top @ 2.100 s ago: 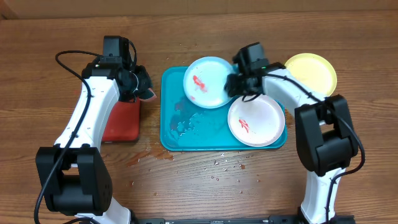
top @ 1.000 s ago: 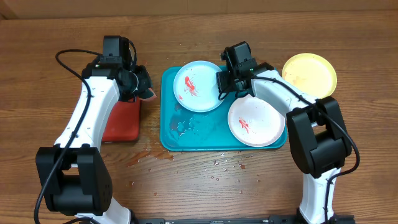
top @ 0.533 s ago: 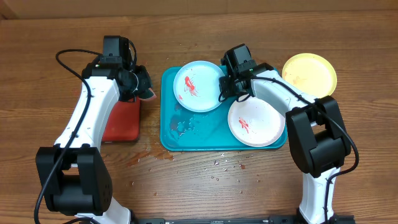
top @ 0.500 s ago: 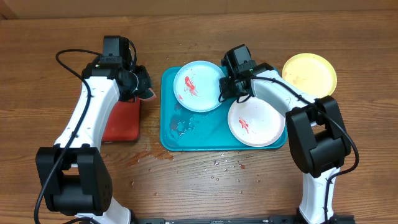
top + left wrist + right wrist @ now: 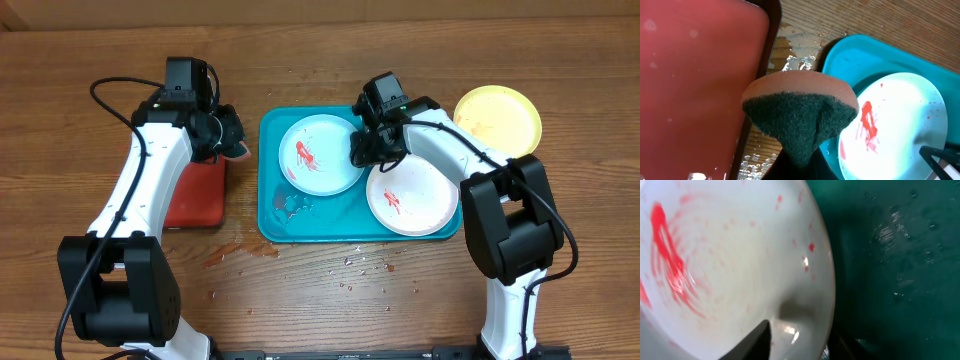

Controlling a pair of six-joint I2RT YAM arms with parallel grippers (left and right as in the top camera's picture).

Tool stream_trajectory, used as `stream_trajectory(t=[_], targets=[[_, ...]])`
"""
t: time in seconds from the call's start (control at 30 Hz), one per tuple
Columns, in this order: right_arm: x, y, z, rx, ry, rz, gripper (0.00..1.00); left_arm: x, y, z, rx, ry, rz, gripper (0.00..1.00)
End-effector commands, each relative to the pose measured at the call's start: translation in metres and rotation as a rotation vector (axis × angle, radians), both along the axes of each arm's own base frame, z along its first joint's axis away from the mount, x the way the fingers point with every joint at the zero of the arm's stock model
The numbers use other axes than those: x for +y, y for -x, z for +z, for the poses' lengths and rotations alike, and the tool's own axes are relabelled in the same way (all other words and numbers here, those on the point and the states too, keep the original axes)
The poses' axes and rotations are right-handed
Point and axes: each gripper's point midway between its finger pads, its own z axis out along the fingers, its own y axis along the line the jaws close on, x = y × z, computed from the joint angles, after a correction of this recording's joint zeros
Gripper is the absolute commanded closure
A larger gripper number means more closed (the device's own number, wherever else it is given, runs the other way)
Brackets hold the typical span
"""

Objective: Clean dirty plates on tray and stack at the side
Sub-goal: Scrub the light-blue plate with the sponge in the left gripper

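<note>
Next, my right gripper pinches the plate rim's edge (image 5: 832, 314) before the sponge scrubs the plate, as its fingers are wide apart across the rim of the light blue plate.
The light blue plate (image 5: 318, 153) with a red smear lies on the left half of the teal tray (image 5: 330, 218). My right gripper (image 5: 364, 150) is shut on the plate's right rim; in the right wrist view one finger lies on the plate (image 5: 730, 255) and the other under its rim (image 5: 800, 342). The white plate (image 5: 412, 195) with a red smear sits at the tray's right. The yellow plate (image 5: 498, 116) lies on the table at the back right. My left gripper (image 5: 222, 135) is shut on a sponge (image 5: 800, 107) and holds it over the gap between the two trays.
A red tray (image 5: 195, 195) with a dark rim lies left of the teal tray, and it shows in the left wrist view (image 5: 690, 75). Water drops lie on the teal tray's floor (image 5: 890, 255) and on the wood in front of it (image 5: 350, 262).
My right gripper has carried the light blue plate left and then toward the tray's front. The left arm and sponge have not moved.
</note>
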Motion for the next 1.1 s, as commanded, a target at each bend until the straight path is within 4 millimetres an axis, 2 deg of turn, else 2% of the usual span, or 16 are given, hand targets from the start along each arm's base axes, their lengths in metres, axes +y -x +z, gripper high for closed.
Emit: stream_trajectory(t=[0.0, 0.13, 0.2, 0.27, 0.33, 0.43, 0.57, 0.7, 0.9, 1.07], targets=[[0.009, -0.019, 0.008, -0.066, -0.024, 0.009, 0.49, -0.005, 0.0, -0.004, 0.001, 0.001, -0.031, 0.96], [0.008, -0.034, 0.012, -0.137, -0.015, -0.005, 0.48, -0.005, 0.0, -0.004, 0.0, 0.002, -0.032, 0.96], [0.004, -0.037, 0.009, -0.144, 0.009, -0.014, 0.54, -0.005, 0.0, -0.004, 0.0, 0.003, -0.032, 0.96], [0.002, -0.034, 0.002, -0.127, 0.022, -0.015, 0.66, -0.008, 0.0, -0.003, 0.0, 0.016, -0.04, 0.96], [0.0, -0.028, -0.007, -0.101, 0.032, -0.015, 0.74, -0.014, 0.0, -0.002, -0.004, 0.042, -0.072, 0.96], [-0.002, -0.02, -0.018, -0.072, 0.045, -0.011, 0.75, -0.023, 0.001, 0.0, -0.01, 0.077, -0.108, 0.96], [-0.003, -0.017, -0.02, -0.063, 0.049, -0.01, 0.77, -0.037, 0.0, 0.002, -0.022, 0.088, -0.142, 0.96], [-0.003, -0.017, -0.02, -0.063, 0.048, -0.01, 0.96, -0.064, -0.001, 0.004, -0.046, 0.093, -0.2, 0.96], [0.002, -0.014, -0.019, -0.048, 0.019, -0.003, 0.95, -0.11, -0.009, 0.005, -0.1, 0.092, -0.206, 0.96], [0.002, -0.015, -0.019, -0.049, 0.019, -0.003, 0.95, -0.145, -0.022, -0.021, -0.125, 0.081, -0.218, 0.96]])
